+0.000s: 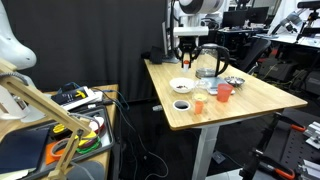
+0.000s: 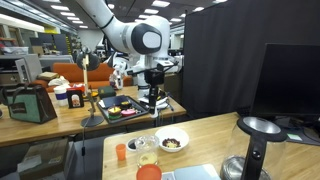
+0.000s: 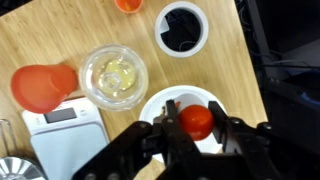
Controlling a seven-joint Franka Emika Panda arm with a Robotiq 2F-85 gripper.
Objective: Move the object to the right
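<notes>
Next, my gripper releases the white container with the red top on the bare wood (image 1: pixel 239 105) next to the red cup, close to the table's front edge.
In the wrist view a white container with a red round top sits between my gripper's two fingers (image 3: pixel 197 124). The fingers press on both of its sides. It hangs above a white bowl (image 3: pixel 158 104) on the wooden table (image 3: pixel 60 30). In an exterior view my gripper (image 1: pixel 187 56) is raised above that white bowl (image 1: pixel 181 84) near the table's back edge. It also shows in an exterior view (image 2: pixel 153 100), above the table's far side.
Around the white bowl are a white-rimmed cable hole, a clear glass bowl (image 3: pixel 113 75), an orange cup (image 3: pixel 42 87) and a white scale (image 3: pixel 65 125). A glass kettle (image 1: pixel 210 62) and a metal bowl (image 1: pixel 234 81) stand nearby.
</notes>
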